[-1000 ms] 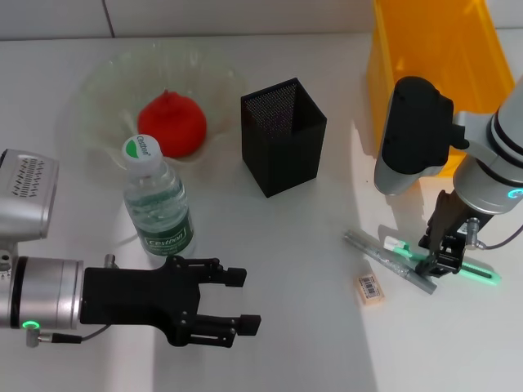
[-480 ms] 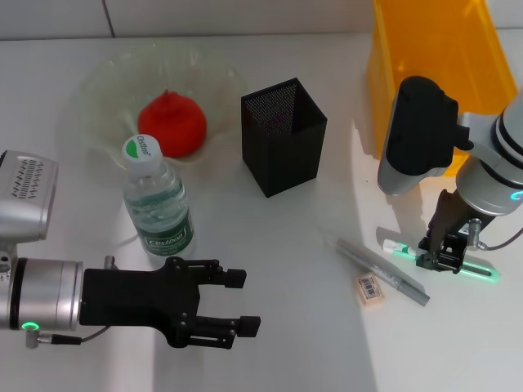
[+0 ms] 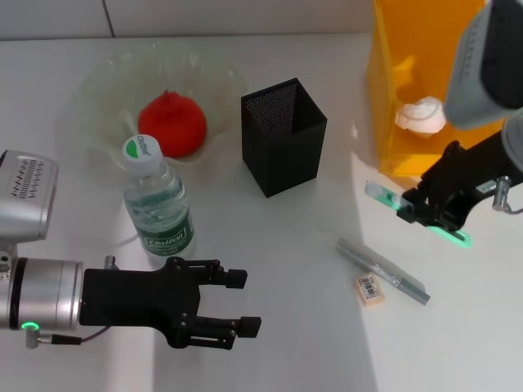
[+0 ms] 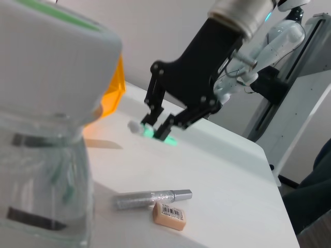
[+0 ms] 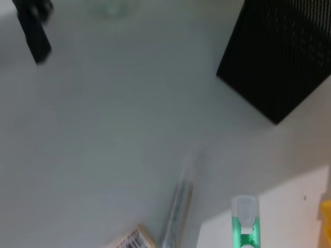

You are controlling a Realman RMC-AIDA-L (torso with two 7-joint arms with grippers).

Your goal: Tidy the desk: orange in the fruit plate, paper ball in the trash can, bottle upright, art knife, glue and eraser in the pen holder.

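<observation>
My right gripper has the art knife to put down. It will let go of it inside the pen holder [image 3: 257,113], against the holder's side nearest the fruit plate.
My right gripper [image 3: 421,211] is shut on a green translucent art knife with a white cap [image 3: 384,193] and holds it in the air, right of the black mesh pen holder [image 3: 283,135]. The left wrist view shows this gripper [image 4: 161,125] with the art knife [image 4: 150,132]. The silver pen-shaped glue tube [image 3: 382,271] and the tan eraser [image 3: 369,290] lie on the table below. The bottle [image 3: 157,204] stands upright. The orange [image 3: 172,122] lies in the clear fruit plate [image 3: 98,90]. The paper ball [image 3: 421,114] is in the yellow trash can [image 3: 409,49]. My left gripper [image 3: 243,302] is open and empty, in front of the bottle.
The trash can stands just behind my right arm. The pen holder [image 5: 282,57], the glue tube [image 5: 176,212] and the eraser [image 5: 129,240] show in the right wrist view. Bare white table lies between the pen holder and the glue tube.
My right gripper has lifted the green art knife off the table and risen up and slightly left. The glue tube shifted a little. The left arm has not moved.
</observation>
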